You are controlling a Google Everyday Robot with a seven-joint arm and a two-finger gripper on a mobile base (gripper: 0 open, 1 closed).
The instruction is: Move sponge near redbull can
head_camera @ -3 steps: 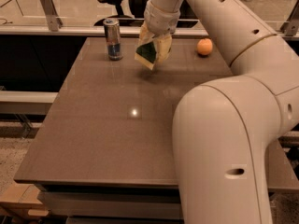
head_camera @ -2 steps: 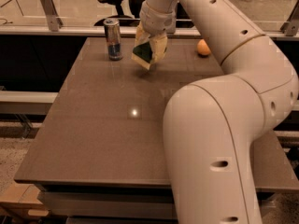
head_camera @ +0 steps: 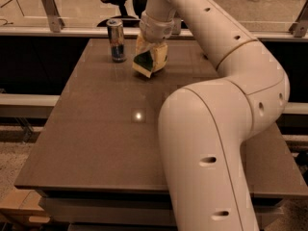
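Note:
There is a short gap by the redbull can. My gripper needs to let go of the sponge on the brown table [head_camera: 135, 59] close beside the can, filling most of that gap.
The redbull can [head_camera: 116, 40] stands upright at the far left of the brown table [head_camera: 96, 129]. My gripper [head_camera: 151, 57] is just right of the can, pointing down, shut on the sponge [head_camera: 145, 63]. The sponge hangs tilted, dark green face toward the camera, pale yellow foam at its lower edge, at or just above the tabletop; contact cannot be told. A short gap separates the sponge from the can.
My large white arm [head_camera: 216, 129] fills the right side of the view and hides the table's far right. A railing with glass [head_camera: 53, 8] and a black office chair [head_camera: 115, 4] stand behind the table. The table's left edge drops to a lower shelf.
The gripper with the sponge has moved left, closer to the can, and slightly lower. The arm now covers the orange fruit that showed at the far right.

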